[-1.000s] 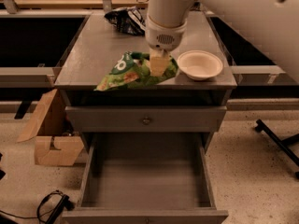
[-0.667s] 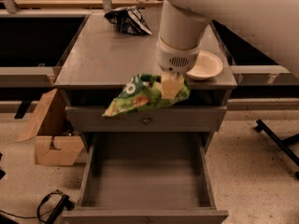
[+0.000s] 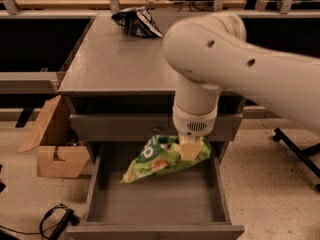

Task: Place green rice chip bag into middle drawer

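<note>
The green rice chip bag is in my gripper, tilted above the open middle drawer. Next, I need to lower it into the drawer before I let go of it toward the back of the middle drawer's grey bottom (image 3: 177,173).
The green rice chip bag (image 3: 159,160) hangs from my gripper (image 3: 190,150), which is shut on its right end. The bag is tilted, its left end lower, and it hangs above the opening of the middle drawer (image 3: 100,204), high over the flat grey floor. My white arm comes down from the upper right and hides part of the cabinet top and the drawer's back right.
A black-and-white foil bag (image 3: 136,22) lies at the back of the grey cabinet top (image 3: 110,59). The closed drawer front with a knob (image 3: 120,126) is above the open drawer. A cardboard box (image 3: 52,141) stands on the floor at left, cables (image 3: 55,219) by the drawer's front left.
My arm has carried the green bag off the cabinet top and forward, to above the open drawer. The white bowl is now hidden behind the arm.
</note>
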`<state>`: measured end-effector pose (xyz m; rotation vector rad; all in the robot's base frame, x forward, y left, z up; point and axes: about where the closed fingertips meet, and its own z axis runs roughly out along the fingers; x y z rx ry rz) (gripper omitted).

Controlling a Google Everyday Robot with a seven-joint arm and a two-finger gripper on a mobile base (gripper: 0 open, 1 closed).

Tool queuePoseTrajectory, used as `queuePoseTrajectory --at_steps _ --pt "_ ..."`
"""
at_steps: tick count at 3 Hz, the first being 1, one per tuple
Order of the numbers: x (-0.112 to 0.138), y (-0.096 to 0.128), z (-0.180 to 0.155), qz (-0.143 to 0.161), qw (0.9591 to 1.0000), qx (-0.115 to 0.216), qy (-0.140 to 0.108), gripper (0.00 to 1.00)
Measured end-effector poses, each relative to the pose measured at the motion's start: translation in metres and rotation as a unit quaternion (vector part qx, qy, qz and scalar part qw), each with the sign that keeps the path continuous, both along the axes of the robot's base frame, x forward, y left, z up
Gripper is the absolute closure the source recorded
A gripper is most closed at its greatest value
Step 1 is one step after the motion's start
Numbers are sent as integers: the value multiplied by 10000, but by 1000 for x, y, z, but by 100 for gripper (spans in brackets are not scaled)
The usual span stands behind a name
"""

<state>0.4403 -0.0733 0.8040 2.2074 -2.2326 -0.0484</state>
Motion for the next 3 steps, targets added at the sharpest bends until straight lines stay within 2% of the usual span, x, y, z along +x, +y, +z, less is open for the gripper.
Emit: queuePoseTrajectory --at_steps 1,2,3 --pt "-12 -15 -77 -518 9983 11 263 100" --pt "7 -30 -140 -1207 9924 95 222 100" --pt "36 -45 -189 -1774 9830 459 104 100"
